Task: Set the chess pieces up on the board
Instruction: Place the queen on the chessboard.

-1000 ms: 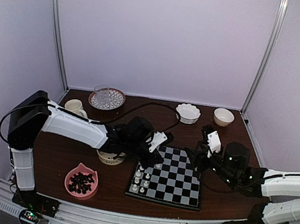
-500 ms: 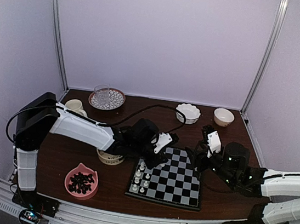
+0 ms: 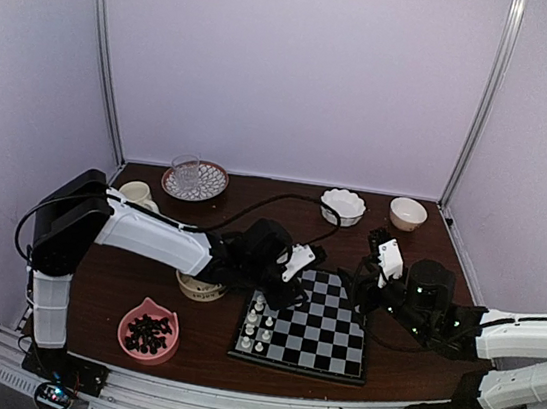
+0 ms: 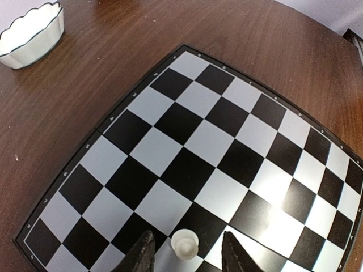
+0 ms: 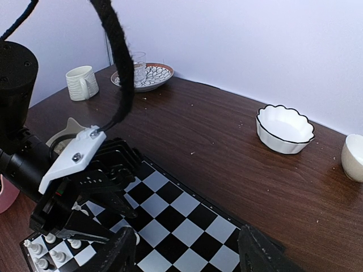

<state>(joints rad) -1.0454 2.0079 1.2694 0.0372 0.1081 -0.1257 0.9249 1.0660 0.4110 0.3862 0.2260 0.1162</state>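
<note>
Next, my left gripper grasps the white piece standing on an inner square below it and carries that piece to the board's edge row (image 3: 262,294) next to the other pieces.
The board (image 3: 312,331) of black and pale checks lies at the front middle of the table. Several white chess pieces (image 3: 255,329) stand upright at its near left corner. My left gripper (image 3: 288,289) hangs over the board's far left part. In the left wrist view it (image 4: 187,256) is open, and one white piece (image 4: 184,245) stands on the board (image 4: 227,130) between its fingers, with a gap on each side. My right gripper (image 3: 362,280) hovers over the board's far right edge. It (image 5: 190,258) is open and empty above the board (image 5: 187,226).
A pink bowl (image 3: 148,331) of dark pieces stands at the front left. A patterned bowl (image 3: 200,290) sits under the left arm. A mug (image 3: 136,193), a plate with a glass (image 3: 194,180), a scalloped white bowl (image 3: 342,206) and a small bowl (image 3: 407,213) line the back.
My left arm has reached a little further right over the board. The right arm has not moved.
</note>
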